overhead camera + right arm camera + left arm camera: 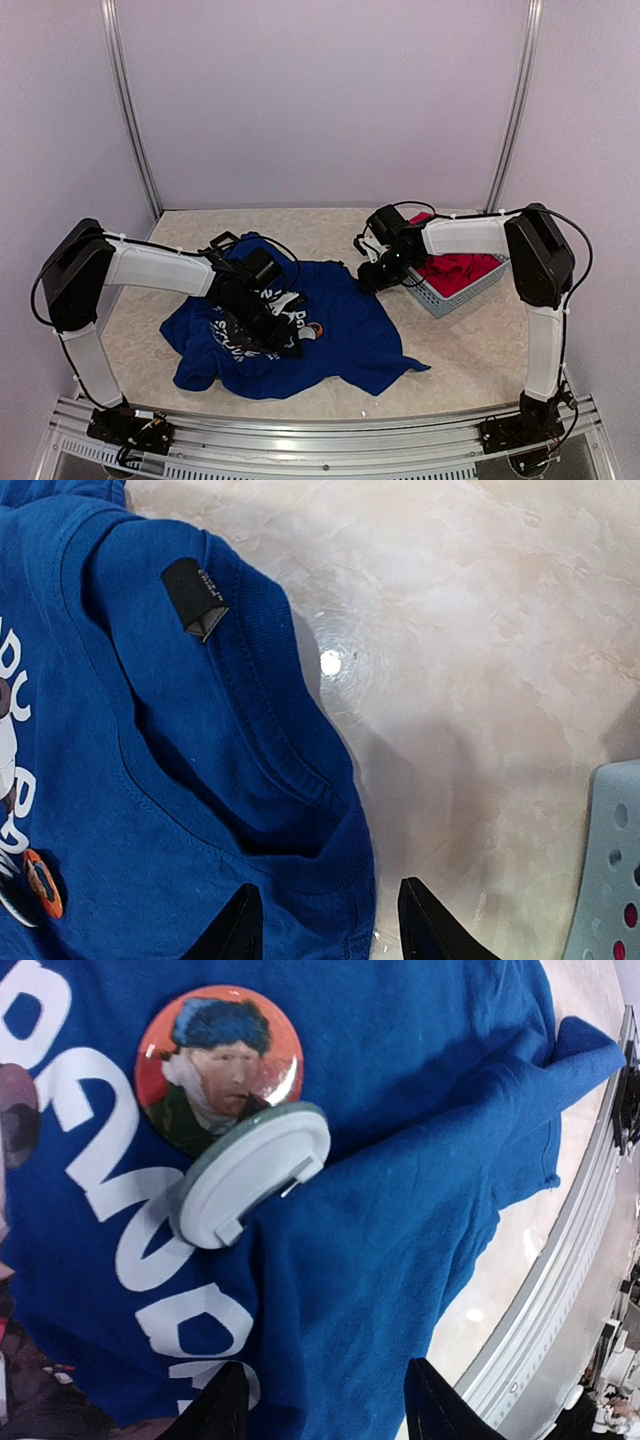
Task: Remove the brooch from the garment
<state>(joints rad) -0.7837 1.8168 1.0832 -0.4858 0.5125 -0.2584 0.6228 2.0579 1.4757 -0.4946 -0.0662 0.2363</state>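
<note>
The white-backed second brooch (258, 1188) is tipped up from the shirt but still pinned to it, so my left gripper should grab it by its rim next and hold it up while my right gripper comes in to help.
The royal-blue T-shirt (345, 335) lies spread on the table, print side up. The brooch (218, 1065) is a round button with a painted portrait on orange. It sits on plain blue cloth beside the shirt's white lettering, and a white round plastic disc (250, 1175) overlaps its lower edge. The brooch also shows in the top view (314, 333) and small in the right wrist view (42, 883). My left gripper (325, 1405) is open and empty above the blue cloth, short of the brooch. My right gripper (325, 925) is open and empty over the shirt's collar (300, 780), near its black label (195, 598).
A grey perforated basket (440, 298) holding a plain red garment (458, 268) stands at the right, just behind my right gripper; its wall shows in the right wrist view (610, 870). A metal rail (320, 440) runs along the table's near edge.
</note>
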